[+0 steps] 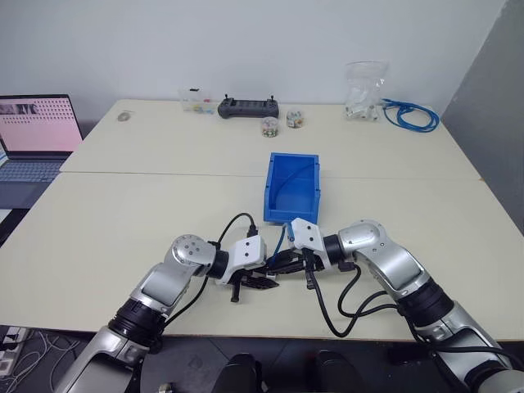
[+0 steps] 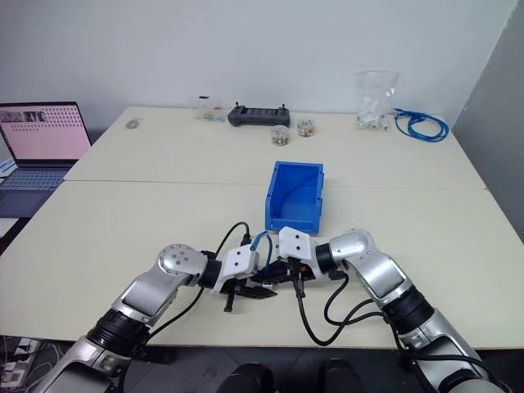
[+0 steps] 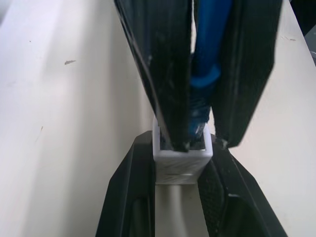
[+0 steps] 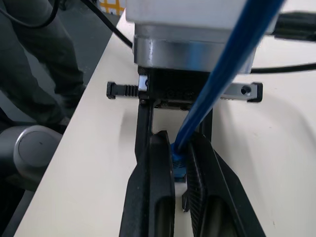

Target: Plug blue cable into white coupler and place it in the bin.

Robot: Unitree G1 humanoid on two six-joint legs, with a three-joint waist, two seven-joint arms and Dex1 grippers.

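I need to use my right gripper to set the blue cable and white coupler free inside the near end of the blue bin [image 1: 287, 201].
Near the table's front edge, just in front of the bin [image 1: 282, 211], my two grippers meet tip to tip. The left gripper [image 3: 181, 145] is shut on the white coupler [image 3: 181, 165], a small white block with its socket facing the other gripper. My right gripper [image 4: 178, 140] is shut on the blue cable [image 4: 232, 59] close to its plug. In the left wrist view the plug end [image 3: 197, 123] sits in the coupler's socket opening; how deep it sits is hidden. The blue cable [image 1: 282, 239] arcs up over the right wrist.
The bright blue bin stands open at mid-table. A laptop [image 1: 33, 135] sits at the far left. Along the back edge lie a black controller [image 1: 247, 107], small jars [image 1: 270, 125], a clear bag of white parts [image 1: 364, 92] and a looped blue cable bundle [image 1: 413, 115].
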